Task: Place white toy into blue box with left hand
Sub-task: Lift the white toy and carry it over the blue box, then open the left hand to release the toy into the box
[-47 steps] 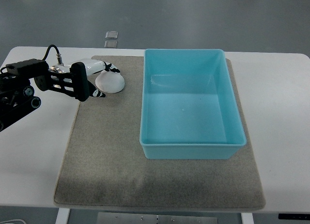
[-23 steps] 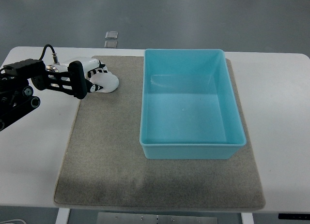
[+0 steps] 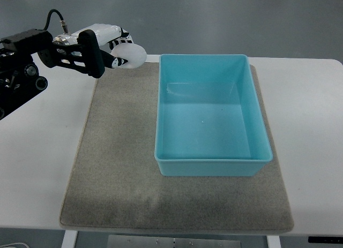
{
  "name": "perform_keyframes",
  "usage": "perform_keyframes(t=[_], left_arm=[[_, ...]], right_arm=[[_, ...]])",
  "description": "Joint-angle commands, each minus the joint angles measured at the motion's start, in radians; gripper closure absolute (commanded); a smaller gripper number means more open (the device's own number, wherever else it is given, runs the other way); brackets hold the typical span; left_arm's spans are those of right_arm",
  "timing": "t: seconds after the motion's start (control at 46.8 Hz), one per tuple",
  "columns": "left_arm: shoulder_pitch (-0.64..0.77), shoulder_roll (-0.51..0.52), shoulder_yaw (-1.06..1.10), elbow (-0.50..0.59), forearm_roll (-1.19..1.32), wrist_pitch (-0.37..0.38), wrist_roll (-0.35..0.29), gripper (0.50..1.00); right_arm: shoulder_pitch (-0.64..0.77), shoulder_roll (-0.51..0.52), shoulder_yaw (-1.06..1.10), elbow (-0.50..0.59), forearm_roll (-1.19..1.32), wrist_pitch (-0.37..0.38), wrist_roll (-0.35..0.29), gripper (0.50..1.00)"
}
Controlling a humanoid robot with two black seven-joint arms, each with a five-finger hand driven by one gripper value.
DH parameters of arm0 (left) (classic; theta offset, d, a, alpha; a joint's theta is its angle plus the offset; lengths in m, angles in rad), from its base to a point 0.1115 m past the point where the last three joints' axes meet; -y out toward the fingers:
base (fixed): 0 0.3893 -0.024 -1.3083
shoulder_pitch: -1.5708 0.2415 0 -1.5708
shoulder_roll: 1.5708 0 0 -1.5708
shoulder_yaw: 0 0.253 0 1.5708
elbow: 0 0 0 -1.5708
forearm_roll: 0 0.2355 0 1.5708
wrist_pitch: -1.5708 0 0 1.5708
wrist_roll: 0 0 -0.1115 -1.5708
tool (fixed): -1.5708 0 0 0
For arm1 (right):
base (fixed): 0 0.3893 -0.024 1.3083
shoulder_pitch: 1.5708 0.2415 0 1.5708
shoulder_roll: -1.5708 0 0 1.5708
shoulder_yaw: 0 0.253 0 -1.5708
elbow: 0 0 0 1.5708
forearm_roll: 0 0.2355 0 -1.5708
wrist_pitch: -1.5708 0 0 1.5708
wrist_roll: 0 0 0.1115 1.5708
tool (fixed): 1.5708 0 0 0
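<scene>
Next, my left gripper lets go of the white toy near the middle of the blue box's empty bottom (image 3: 208, 122).
My left hand (image 3: 115, 50) comes in from the left edge and is shut on the white toy (image 3: 131, 55), a rounded white lump. It holds the toy in the air above the mat's far left corner, left of the blue box (image 3: 210, 114). The blue box is an open rectangular bin with nothing inside, standing on the right half of the grey mat (image 3: 120, 162). The right hand is out of view.
The mat lies on a white table (image 3: 305, 151). Two small grey squares on the floor beyond the table are hidden behind the hand. The black arm links (image 3: 27, 71) hang over the table's far left corner.
My left hand closed on the white toy on the mat, then lifted it up and slightly toward the box. The box has not moved.
</scene>
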State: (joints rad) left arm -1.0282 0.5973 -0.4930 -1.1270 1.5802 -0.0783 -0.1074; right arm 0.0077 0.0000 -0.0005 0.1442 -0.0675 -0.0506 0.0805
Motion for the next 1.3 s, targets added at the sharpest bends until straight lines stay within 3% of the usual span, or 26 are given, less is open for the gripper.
perform_keyframes(t=[0.0, 0.257, 0.449, 0.855, 0.876, 0.919, 0.941, 0.962, 1.112, 1.283], left_arm=[[-0.012, -0.04, 0.002, -0.03, -0.002, -0.003, 0.0, 1.0], [-0.016, -0.148, 0.019, -0.132, 0.001, -0.04, -0.001, 1.0], [-0.013, -0.24, 0.062, -0.138, 0.014, -0.064, 0.0, 1.0], [-0.012, -0.254, 0.22, -0.131, 0.017, -0.06, 0.002, 1.0], [-0.01, -0.254, 0.22, -0.129, 0.017, -0.06, 0.002, 0.98], [-0.007, -0.254, 0.22, -0.129, 0.017, -0.055, 0.002, 0.683], [-0.006, -0.254, 0.22, -0.129, 0.017, -0.054, 0.002, 0.573], [-0.006, -0.254, 0.22, -0.129, 0.017, -0.052, 0.002, 0.542], [-0.004, -0.249, 0.215, -0.129, -0.003, -0.049, 0.0, 0.508], [-0.004, -0.24, 0.192, -0.129, -0.032, -0.046, 0.0, 0.508]], right_arm=[[0.0, 0.0, 0.001, 0.0, 0.0, 0.0, -0.001, 0.564], [0.0, 0.0, 0.001, 0.0, 0.0, 0.0, 0.001, 0.564], [0.0, 0.0, -0.001, 0.0, 0.0, 0.0, 0.001, 0.564], [0.0, 0.0, -0.001, 0.0, 0.0, 0.0, 0.001, 0.564], [0.0, 0.0, 0.001, 0.0, 0.0, 0.0, 0.001, 0.564], [0.0, 0.0, 0.001, 0.0, 0.0, 0.0, 0.001, 0.564], [0.0, 0.0, 0.001, 0.0, 0.0, 0.0, -0.001, 0.564], [0.0, 0.0, 0.001, 0.0, 0.0, 0.0, 0.001, 0.564], [0.0, 0.0, 0.001, 0.0, 0.0, 0.0, 0.001, 0.564], [0.0, 0.0, -0.001, 0.0, 0.0, 0.0, 0.001, 0.564]])
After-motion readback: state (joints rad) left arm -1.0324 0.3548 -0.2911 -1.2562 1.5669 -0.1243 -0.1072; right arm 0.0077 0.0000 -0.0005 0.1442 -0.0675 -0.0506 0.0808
